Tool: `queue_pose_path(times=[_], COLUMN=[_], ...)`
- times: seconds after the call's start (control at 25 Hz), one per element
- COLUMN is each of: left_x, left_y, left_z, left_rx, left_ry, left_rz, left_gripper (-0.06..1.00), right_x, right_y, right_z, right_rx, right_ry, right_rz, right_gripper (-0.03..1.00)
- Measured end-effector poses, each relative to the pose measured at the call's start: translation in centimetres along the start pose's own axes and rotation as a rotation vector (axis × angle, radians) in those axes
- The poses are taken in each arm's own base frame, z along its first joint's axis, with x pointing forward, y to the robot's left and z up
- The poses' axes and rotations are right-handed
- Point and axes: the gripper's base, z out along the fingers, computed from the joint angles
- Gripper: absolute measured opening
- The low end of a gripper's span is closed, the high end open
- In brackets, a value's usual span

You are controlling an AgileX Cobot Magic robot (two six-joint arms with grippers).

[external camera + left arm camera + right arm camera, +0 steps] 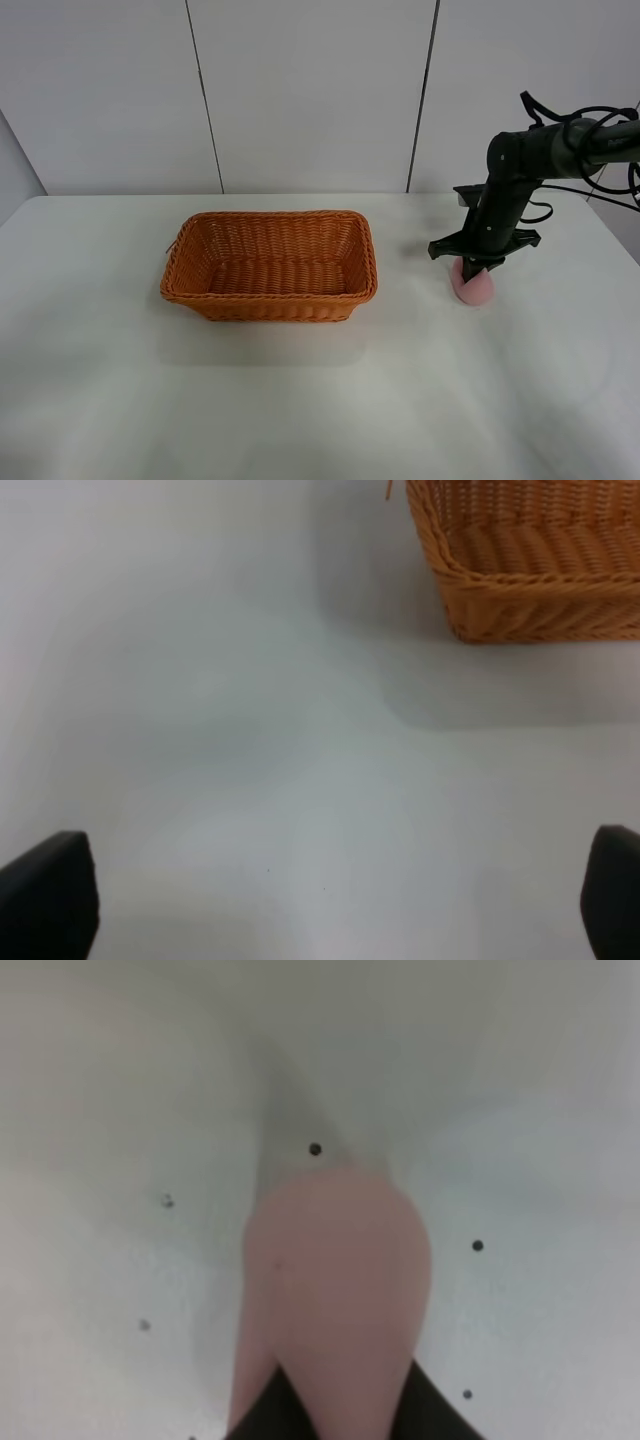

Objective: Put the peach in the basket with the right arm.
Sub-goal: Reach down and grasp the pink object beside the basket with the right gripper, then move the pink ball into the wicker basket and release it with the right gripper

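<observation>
Next, my right gripper will let the peach drop from a little above the wicker basket's bottom [269, 272], near the middle of the basket.
The pink peach [474, 287] rests on the white table at the right, well apart from the orange-brown wicker basket [270, 265]. My right arm [520, 160] reaches down over the fruit, and its gripper [471, 268] is shut on the peach's top. In the right wrist view the peach [335, 1280] fills the middle, with the right gripper [340, 1418] around it and a dark finger [262, 1420] pressed against each side. The left gripper [330, 900] stands open over bare table, and a corner of the basket [530, 570] shows beyond it.
The white table [300, 400] runs from the grey panelled wall to the front edge. The basket holds nothing. A few small dark specks [315, 1149] dot the table around the peach. The left arm is out of the exterior view.
</observation>
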Motion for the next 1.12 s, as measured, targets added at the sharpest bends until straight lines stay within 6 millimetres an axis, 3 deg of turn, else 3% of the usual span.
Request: queue_pose_path(times=[0.16, 0.48, 0.68, 0.84, 1.12], left_x=[0.0, 0.0, 0.0, 0.0, 0.0], left_y=[0.0, 0.0, 0.0, 0.0, 0.0], left_z=[0.0, 0.0, 0.0, 0.0, 0.0], left_rx=[0.0, 0.0, 0.0, 0.0, 0.0], left_ry=[0.0, 0.0, 0.0, 0.0, 0.0], left_rz=[0.0, 0.0, 0.0, 0.0, 0.0], left_gripper=[0.99, 0.99, 0.99, 0.99, 0.99], right_x=[-1.2, -4.2, -4.7, -4.5, -2.2], right_y=[0.0, 0.0, 0.5, 3.7, 13.9], right_z=[-3.5, -15.4, -17.8, -18.0, -18.2], right_rx=[0.002, -0.004, -0.01, -0.026, -0.086], right_ry=[-0.043, -0.262, -0.336, -0.339, -0.342], right_rz=[-0.003, 0.0, -0.01, -0.084, -0.305], right_gripper=[0.0, 0.0, 0.0, 0.0, 0.0])
